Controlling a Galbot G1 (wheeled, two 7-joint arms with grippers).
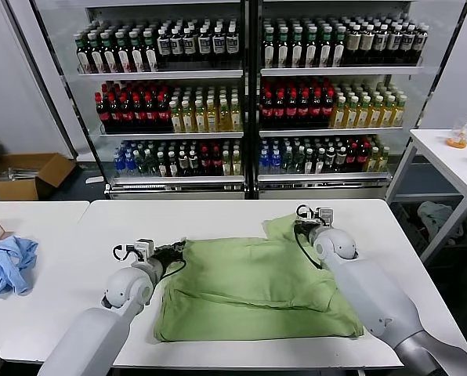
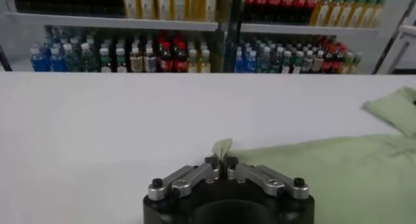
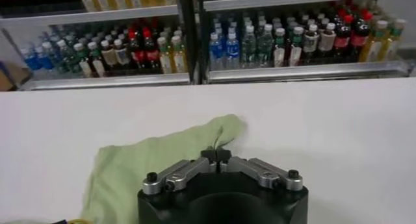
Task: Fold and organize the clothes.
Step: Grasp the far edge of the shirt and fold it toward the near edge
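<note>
My left gripper will release the far corner of the polo shirt on the shirt's side edge (image 1: 171, 291), by the crease that runs crosswise.
The light green polo shirt (image 1: 253, 286) lies spread on the white table (image 1: 218, 215), partly folded, with its back up; collar, buttons and print are hidden. My left gripper (image 1: 176, 251) is shut on the shirt's far left corner; a tuft of green cloth (image 2: 221, 147) sticks up between its fingers. My right gripper (image 1: 299, 223) is shut on the shirt's far right corner, by the sleeve (image 1: 282, 229). In the right wrist view the green cloth (image 3: 156, 157) runs under the closed fingers (image 3: 208, 156).
A light blue garment (image 1: 6, 262) lies on the neighbouring table at the left. A drinks cooler (image 1: 245, 94) full of bottles stands behind the table. A cardboard box (image 1: 30, 174) sits on the floor at the left. Another white table (image 1: 453, 157) stands at the right.
</note>
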